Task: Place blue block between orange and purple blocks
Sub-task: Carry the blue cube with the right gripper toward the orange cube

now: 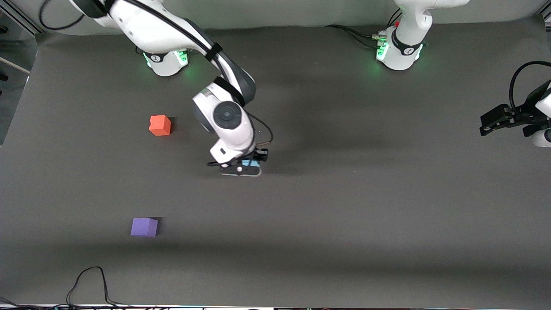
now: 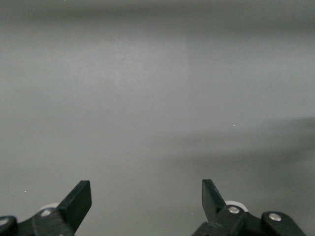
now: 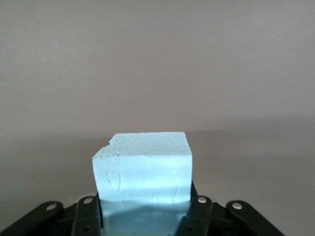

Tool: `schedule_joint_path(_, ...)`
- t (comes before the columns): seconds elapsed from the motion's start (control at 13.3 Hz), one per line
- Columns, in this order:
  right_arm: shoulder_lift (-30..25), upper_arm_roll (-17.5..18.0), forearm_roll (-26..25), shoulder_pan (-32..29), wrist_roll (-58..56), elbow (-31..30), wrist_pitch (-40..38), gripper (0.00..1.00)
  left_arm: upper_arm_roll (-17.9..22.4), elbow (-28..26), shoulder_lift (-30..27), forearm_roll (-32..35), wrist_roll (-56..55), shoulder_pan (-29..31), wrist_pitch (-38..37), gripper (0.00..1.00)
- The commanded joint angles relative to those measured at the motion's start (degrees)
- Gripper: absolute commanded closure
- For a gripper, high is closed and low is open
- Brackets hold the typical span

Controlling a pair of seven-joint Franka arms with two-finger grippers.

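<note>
I will use my right gripper to let go of the light-blue block, now held near the table's middle, on the grey mat (image 1: 153,170) between the blocks, at a spot closer to the orange block.
My right gripper (image 1: 249,165) is near the middle of the table, shut on the light-blue block (image 1: 249,163), which fills the space between its fingers in the right wrist view (image 3: 142,169). The orange block (image 1: 160,125) sits on the mat toward the right arm's end, farther from the front camera. The purple block (image 1: 144,227) sits nearer the front camera, roughly in line with the orange one. My left gripper (image 1: 495,122) waits open and empty at the left arm's end of the table; its view shows only bare mat between the fingertips (image 2: 78,199).
The grey mat (image 1: 344,193) covers the table. A black cable (image 1: 92,282) loops at the table edge nearest the front camera. The arm bases (image 1: 165,62) stand along the edge farthest from the camera.
</note>
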Motion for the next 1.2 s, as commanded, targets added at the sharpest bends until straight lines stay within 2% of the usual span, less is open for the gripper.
schedule_joint_path(0.0,-9.3,-5.8,2.9,-0.8,-10.6,-6.5,-3.1,0.57,-1.5,-1.6,-1.3,-0.1,0.4,1.3,1.2,0.00)
schedule_joint_path(0.3,-20.9,-18.4,8.2,-0.8,-30.8,-19.8,-2.2,0.56,-1.7,-1.6,-1.2,-0.1,0.5,1.4,1.3,0.00)
schedule_joint_path(0.45,-21.9,-24.5,8.4,-0.9,-36.4,-24.9,1.3,0.54,-1.7,-1.6,-1.3,-0.1,0.4,1.4,1.1,0.00)
schedule_joint_path(0.6,-19.5,-29.8,8.5,-1.6,-45.0,-31.1,11.4,0.53,-1.7,-1.7,-1.3,-0.1,0.4,1.4,1.1,0.00)
schedule_joint_path(0.75,-15.1,-30.5,8.7,-3.1,-47.9,-35.2,21.3,0.53,-1.7,-1.8,-1.3,-0.2,0.5,1.4,1.1,0.00)
schedule_joint_path(0.9,-11.5,-30.5,12.3,-3.2,-49.1,-35.9,25.8,0.53,-1.8,-1.8,-1.2,-0.2,0.5,1.4,1.2,0.00)
schedule_joint_path(1.13,-7.9,-30.5,21.9,-3.2,-57.3,-35.7,28.3,0.52,-1.7,-1.7,-1.3,-0.3,1.6,1.5,0.8,0.00)
